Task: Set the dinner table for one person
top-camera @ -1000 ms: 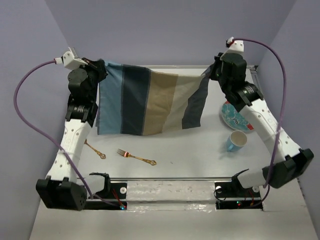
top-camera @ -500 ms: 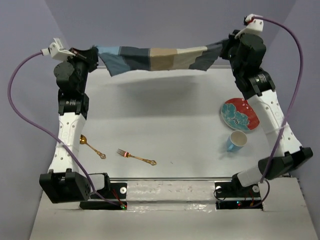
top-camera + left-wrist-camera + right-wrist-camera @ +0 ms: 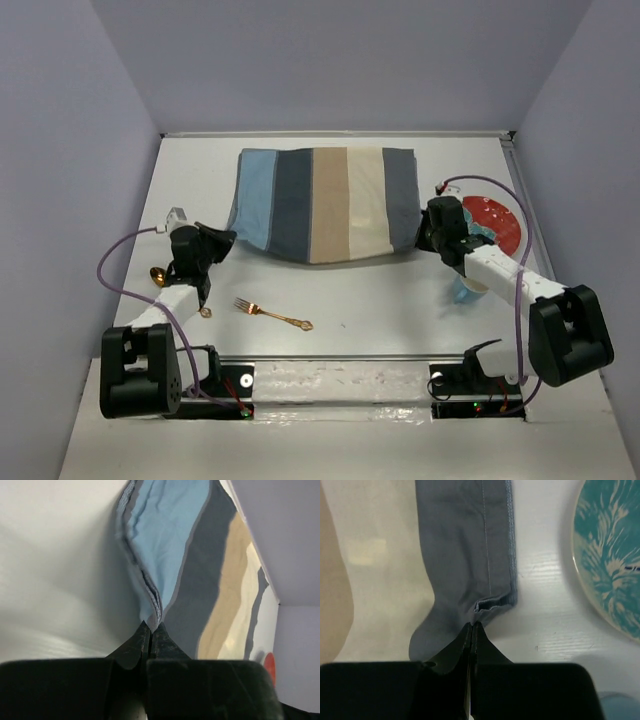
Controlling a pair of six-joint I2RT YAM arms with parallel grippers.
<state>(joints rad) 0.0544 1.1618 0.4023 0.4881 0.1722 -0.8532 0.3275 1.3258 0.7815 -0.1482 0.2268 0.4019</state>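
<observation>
My left gripper will let go of the placemat's light-blue corner on the white table (image 3: 218,284) just past the tips of the gold fork.
The striped blue, grey and beige placemat (image 3: 325,200) lies spread on the white dinner table (image 3: 380,300) at centre back. My left gripper (image 3: 227,241) is low on the table and shut on the mat's light-blue near-left corner (image 3: 150,600); its tips (image 3: 150,626) pinch the bunched edge. My right gripper (image 3: 423,237) is shut on the grey near-right corner (image 3: 492,605), with its tips (image 3: 474,626) closed on the fold. The near edge of the mat is slightly lifted at both corners.
A red-rimmed plate with a teal pattern (image 3: 492,222) sits right of the mat and shows in the right wrist view (image 3: 612,555). A blue cup (image 3: 464,289) stands under my right arm. A gold fork (image 3: 272,314) and a gold spoon (image 3: 158,276) lie near left.
Both arms have come down from high at the back. The placemat, held hanging and then stretched in the air, now lies flat on the table, still gripped at both near corners.
</observation>
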